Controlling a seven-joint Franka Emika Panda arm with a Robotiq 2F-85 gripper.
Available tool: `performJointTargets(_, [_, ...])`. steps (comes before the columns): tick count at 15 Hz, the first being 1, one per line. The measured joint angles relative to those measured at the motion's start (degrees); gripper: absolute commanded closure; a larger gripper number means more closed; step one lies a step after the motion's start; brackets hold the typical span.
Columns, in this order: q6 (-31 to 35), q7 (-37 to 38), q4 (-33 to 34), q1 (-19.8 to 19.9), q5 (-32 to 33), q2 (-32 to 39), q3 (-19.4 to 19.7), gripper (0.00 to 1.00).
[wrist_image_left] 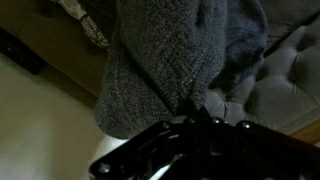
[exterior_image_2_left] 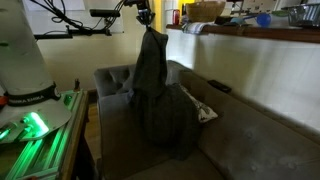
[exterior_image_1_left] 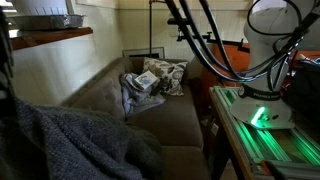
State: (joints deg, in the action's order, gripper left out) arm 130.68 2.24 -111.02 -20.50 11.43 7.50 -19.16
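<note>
I will let go of the dark grey blanket on the near end of the couch seat [exterior_image_1_left: 114,151] with my gripper.
My gripper [exterior_image_2_left: 146,22] is high above the couch [exterior_image_2_left: 250,140], shut on the top of a dark grey knitted blanket [exterior_image_2_left: 155,90]. The blanket hangs straight down in a long fold, and its lower end rests on the seat. In the wrist view the black gripper [wrist_image_left: 195,118] pinches the bunched knit fabric [wrist_image_left: 160,60], with tufted couch upholstery [wrist_image_left: 285,80] behind. In an exterior view the blanket [exterior_image_1_left: 60,140] fills the near left corner, and part of the gripper shows just above it there.
A patterned pillow and a crumpled cloth [exterior_image_1_left: 138,85] lie at the couch's far end [exterior_image_1_left: 170,115]; a pillow [exterior_image_2_left: 205,113] shows behind the hanging blanket. The robot base [exterior_image_2_left: 25,60] stands on a green-lit table [exterior_image_2_left: 35,135] beside the couch. A counter ledge [exterior_image_2_left: 250,35] runs behind.
</note>
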Motion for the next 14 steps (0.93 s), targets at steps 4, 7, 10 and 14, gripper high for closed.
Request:
performJointTargets(4, [0.0,0.0,-0.9,0.4,0.0,0.3,0.6,0.96])
performJointTargets(7, [0.0,0.0,-1.0,0.5,0.0,0.3,0.7,0.99])
performJointTargets(10, [-2.2,-3.4,1.0,0.0,1.0,1.4,0.5,0.99])
performJointTargets(14, [-12.1,-10.9,11.9,-2.8,4.8,6.4,-0.7,0.99])
